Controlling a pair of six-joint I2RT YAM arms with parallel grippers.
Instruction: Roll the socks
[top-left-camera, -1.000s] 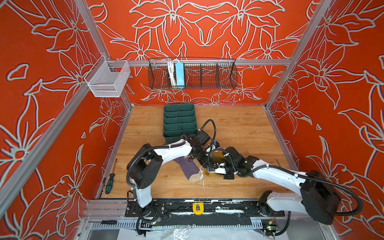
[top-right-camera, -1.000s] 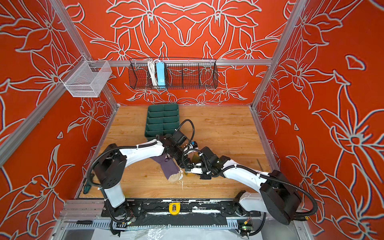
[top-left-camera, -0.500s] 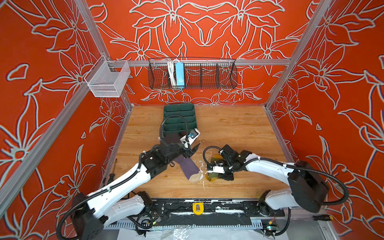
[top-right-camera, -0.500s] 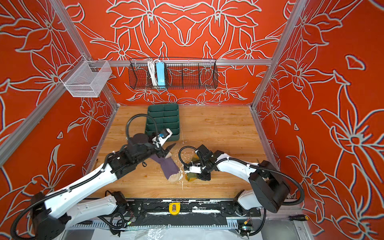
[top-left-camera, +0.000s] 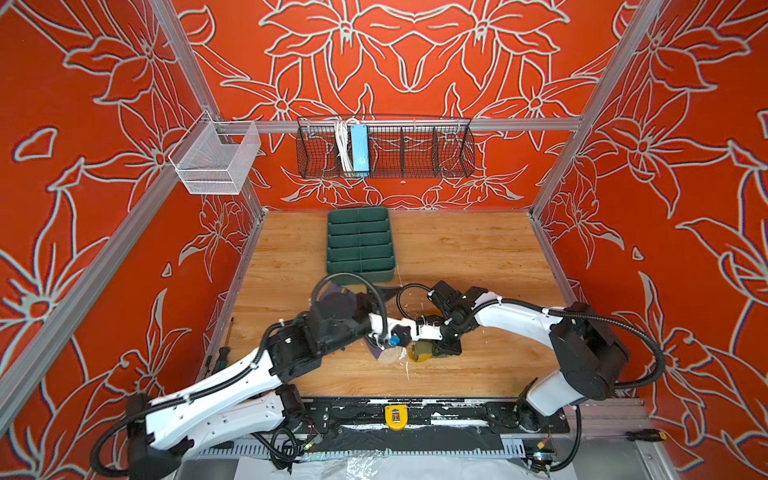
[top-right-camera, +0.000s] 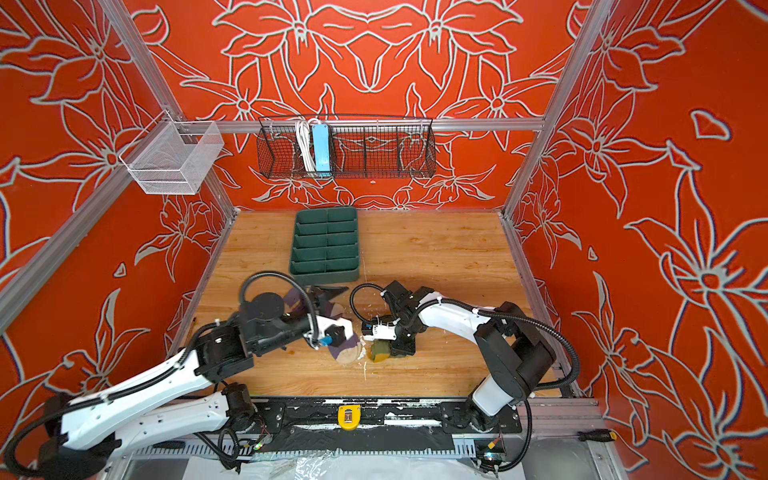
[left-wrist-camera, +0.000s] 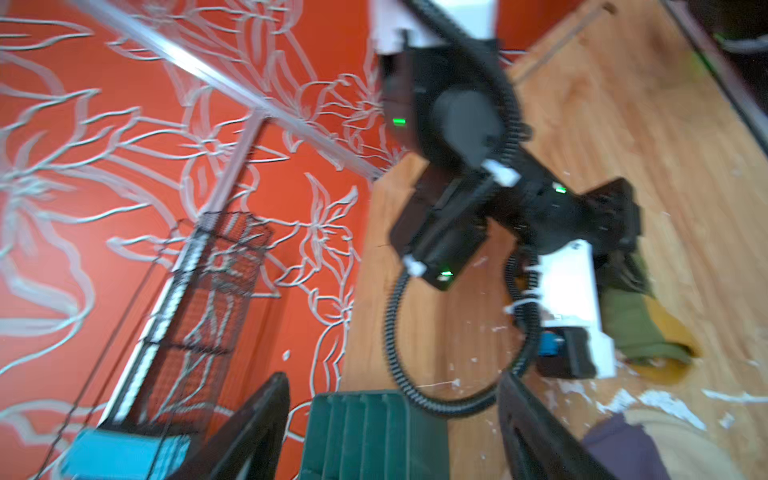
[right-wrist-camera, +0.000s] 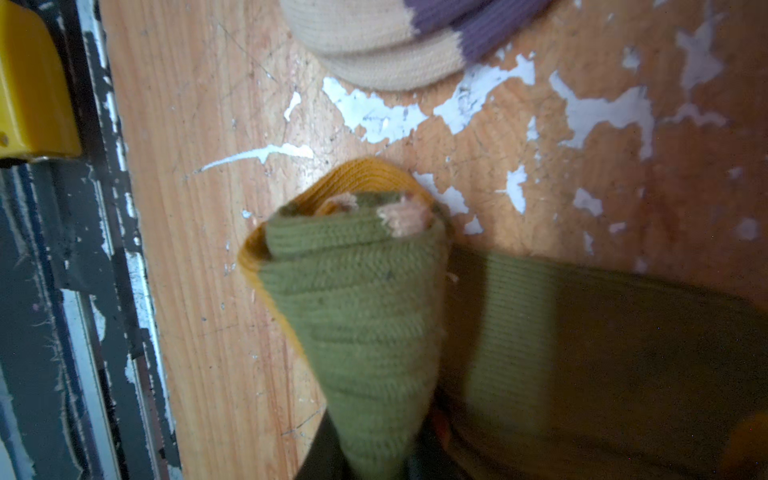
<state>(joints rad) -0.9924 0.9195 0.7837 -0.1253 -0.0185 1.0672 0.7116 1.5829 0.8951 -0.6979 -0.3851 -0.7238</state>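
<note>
The fold of the olive-green sock gapes at its edge facing the purple sock, beyond where my right gripper pinches, so my left gripper should grab that loose edge (top-left-camera: 421, 353).
The purple sock (top-right-camera: 345, 345) with a beige toe (top-left-camera: 390, 356) lies on the wooden floor, mostly hidden under my left arm in both top views. My left gripper (top-left-camera: 384, 291) (top-right-camera: 332, 291) hovers above it, open and empty. In the left wrist view its fingers (left-wrist-camera: 253, 428) stand wide apart. The olive-green sock (top-left-camera: 422, 351) (top-right-camera: 380, 351) with a mustard toe lies just right of the purple one, partly folded over itself. My right gripper (top-left-camera: 440, 347) (right-wrist-camera: 374, 461) is shut on a fold of the olive-green sock (right-wrist-camera: 365, 291), holding it low at the table.
A green compartment tray (top-left-camera: 359, 245) (left-wrist-camera: 374, 436) sits toward the back. A black wire basket (top-left-camera: 384, 149) holding a blue power strip and a white mesh basket (top-left-camera: 216, 160) hang on the walls. A screwdriver (top-left-camera: 220, 357) lies at the left edge. The black front rail (right-wrist-camera: 50, 249) is close.
My left gripper has risen well up, mostly straight, and opened wider. The right gripper stays shut on the olive-green sock in about the same place.
</note>
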